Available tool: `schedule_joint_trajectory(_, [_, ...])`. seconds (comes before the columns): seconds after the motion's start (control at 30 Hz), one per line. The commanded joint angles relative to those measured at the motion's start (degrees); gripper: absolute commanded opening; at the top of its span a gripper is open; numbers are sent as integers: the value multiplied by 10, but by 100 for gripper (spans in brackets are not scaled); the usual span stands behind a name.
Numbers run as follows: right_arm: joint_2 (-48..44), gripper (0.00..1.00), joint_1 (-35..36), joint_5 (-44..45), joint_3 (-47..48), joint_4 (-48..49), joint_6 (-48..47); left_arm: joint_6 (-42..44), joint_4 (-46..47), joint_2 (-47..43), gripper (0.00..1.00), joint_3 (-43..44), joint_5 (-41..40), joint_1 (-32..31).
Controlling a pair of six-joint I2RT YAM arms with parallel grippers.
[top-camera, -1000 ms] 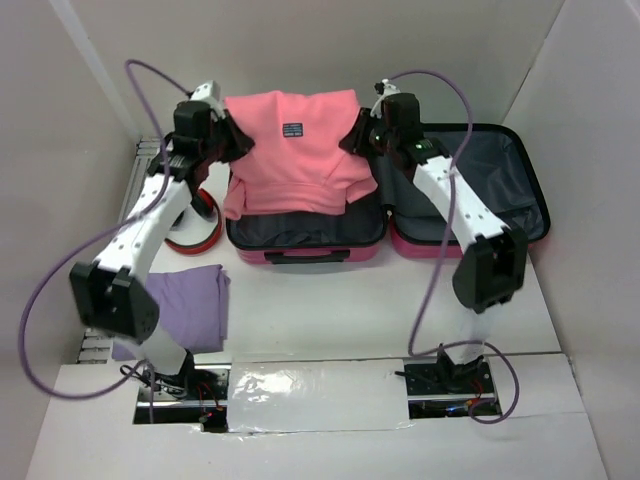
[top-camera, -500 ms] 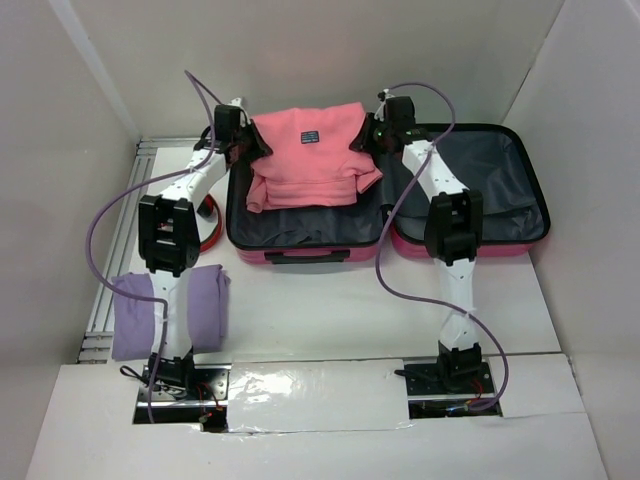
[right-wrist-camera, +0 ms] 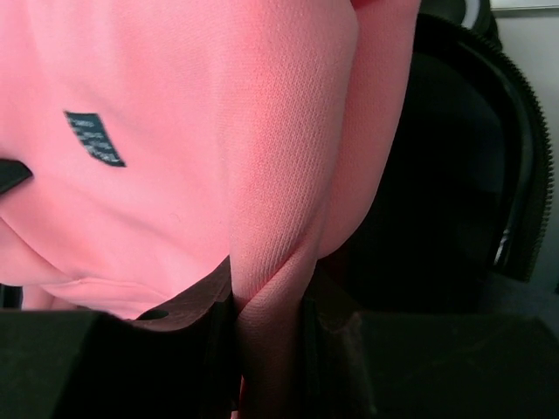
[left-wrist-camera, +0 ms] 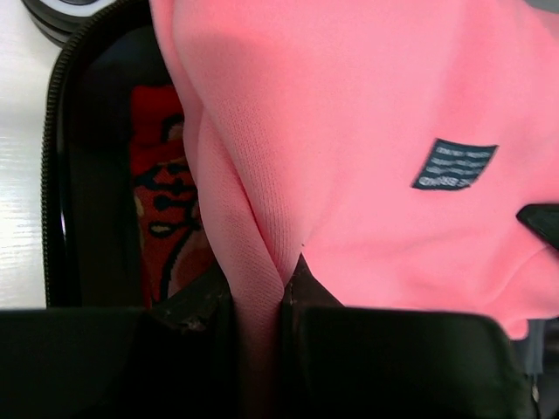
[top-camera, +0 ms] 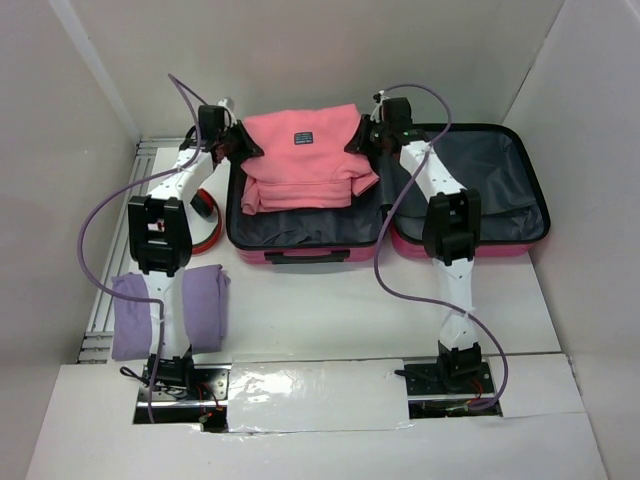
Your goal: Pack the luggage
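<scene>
My left gripper should release the pink sweatshirt on the red cartoon-print cloth inside the pink suitcase (top-camera: pixel 306 175).
The pink suitcase (top-camera: pixel 306 252) lies open at the back of the table, its grey-lined halves side by side. A folded pink sweatshirt (top-camera: pixel 300 155) with a small dark label hangs over the far end of the left half. My left gripper (top-camera: pixel 243 143) is shut on its left edge (left-wrist-camera: pixel 253 288). My right gripper (top-camera: pixel 358 140) is shut on its right edge (right-wrist-camera: pixel 271 297). A red cartoon-print cloth (left-wrist-camera: pixel 166 218) lies in the left half under the sweatshirt.
A folded purple garment (top-camera: pixel 205 308) lies on the table at the near left, partly under my left arm. A red and black round object (top-camera: pixel 205 222) sits left of the suitcase. The right half of the suitcase (top-camera: pixel 500 180) shows bare grey lining. White walls enclose the table.
Both arms have stretched out toward the back and lowered the pink sweatshirt, which now sits more bunched over the far end of the left half. Both grippers keep their hold.
</scene>
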Motion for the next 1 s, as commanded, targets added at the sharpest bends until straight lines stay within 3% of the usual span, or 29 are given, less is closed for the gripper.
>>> schedule_joint_trajectory(0.0, [-65,0,7,-27,22,-11,10,9,8,-63,0,21,43,21])
schedule_joint_trajectory(0.1, [-83,0,2,-35,29,-25,16,9,1,-74,0,28,48,21])
schedule_joint_trajectory(0.43, [-132,0,7,5,-96,-12,23,14,-14,-74,0,17,66,26])
schedule_joint_trajectory(0.77, [-46,0,-9,27,-87,-12,-7,15,-14,-17,0,-10,-6,7])
schedule_joint_trajectory(0.8, [-40,0,-9,27,-80,-17,-7,15,-21,-17,5,-17,-14,7])
schedule_joint_trajectory(0.83, [-26,5,-9,27,-58,-33,-16,21,-21,-17,23,-17,-27,7])
schedule_joint_trajectory(0.87, [-21,5,-9,27,-44,-33,-23,21,-21,-17,23,-17,-27,7])
schedule_joint_trajectory(0.9, [-16,19,-9,27,-32,-46,-23,27,-27,-23,45,-17,-27,7])
schedule_joint_trajectory(0.97, [-11,42,-14,27,6,-61,-38,34,-45,-23,59,0,-32,7])
